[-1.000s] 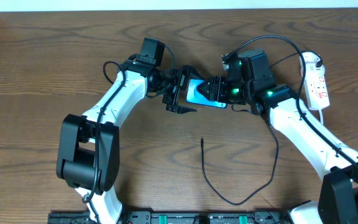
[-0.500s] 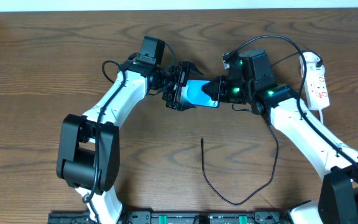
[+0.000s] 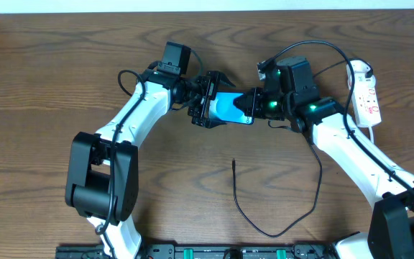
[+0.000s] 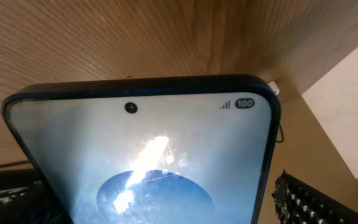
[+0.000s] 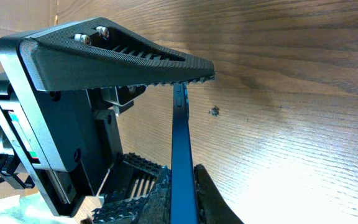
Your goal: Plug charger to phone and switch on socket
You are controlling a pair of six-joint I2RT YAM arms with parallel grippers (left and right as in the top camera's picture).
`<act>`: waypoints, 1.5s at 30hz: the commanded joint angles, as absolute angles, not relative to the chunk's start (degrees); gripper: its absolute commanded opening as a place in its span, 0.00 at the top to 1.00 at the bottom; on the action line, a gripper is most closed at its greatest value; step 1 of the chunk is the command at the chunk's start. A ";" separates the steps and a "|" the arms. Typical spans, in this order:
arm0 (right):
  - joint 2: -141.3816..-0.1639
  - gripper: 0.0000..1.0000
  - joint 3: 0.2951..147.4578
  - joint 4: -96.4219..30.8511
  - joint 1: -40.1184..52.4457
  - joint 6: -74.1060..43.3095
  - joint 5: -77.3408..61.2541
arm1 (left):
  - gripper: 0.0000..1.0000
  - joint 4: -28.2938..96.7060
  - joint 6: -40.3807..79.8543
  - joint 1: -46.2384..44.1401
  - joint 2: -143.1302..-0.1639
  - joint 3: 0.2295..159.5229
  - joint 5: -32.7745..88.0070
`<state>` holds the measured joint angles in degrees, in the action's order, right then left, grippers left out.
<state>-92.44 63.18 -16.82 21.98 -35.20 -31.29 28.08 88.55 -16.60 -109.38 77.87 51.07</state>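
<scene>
The top end of the phone lies broadside across the opening of my left gripper. I should back that gripper off, turn it and pinch the phone across its thickness (image 4: 145, 86).
The phone (image 3: 230, 108) is held roughly flat just above the table, blue screen lit and facing up. My right gripper (image 3: 251, 106) is shut on its right end; in the right wrist view the thin blue edge of the phone (image 5: 180, 137) is pinched by the right gripper (image 5: 182, 202). My left gripper (image 3: 210, 101) stands open around the phone's left end, and the phone's screen (image 4: 142, 143) fills the left wrist view. The charger (image 3: 236, 188) lies loose on the table, its tip pointing toward the phone. The socket (image 3: 367, 97) lies at the far right.
The charger's black cable loops near the front edge (image 3: 268, 234) and runs up beside my right arm. A ribbed finger (image 5: 104, 56) of the left gripper crosses the top of the right wrist view. The pale wall runs along the table's far edge (image 3: 207, 6).
The right gripper has shut on the phone's right end. The left gripper has turned slightly around the left end, and the phone has moved slightly left. Nothing moved in the last half second.
</scene>
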 commanded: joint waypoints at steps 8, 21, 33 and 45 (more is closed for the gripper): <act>-92.27 0.99 63.96 -16.05 22.04 -35.77 -33.78 | 0.03 27.73 88.66 -16.40 -108.12 79.31 50.28; -92.27 0.99 63.96 -16.05 22.04 -35.77 -33.78 | 0.20 27.75 88.64 -16.40 -108.12 79.33 50.28; -92.27 0.99 63.96 -16.05 22.04 -35.77 -33.78 | 0.48 27.73 88.64 -16.40 -108.12 79.33 50.30; -92.27 0.99 63.96 -16.05 22.06 -35.77 -33.78 | 0.62 27.73 88.64 -16.40 -108.12 79.33 50.30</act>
<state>-92.44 63.18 -15.84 21.82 -35.38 -30.79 28.18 89.19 -16.60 -109.38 77.87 50.68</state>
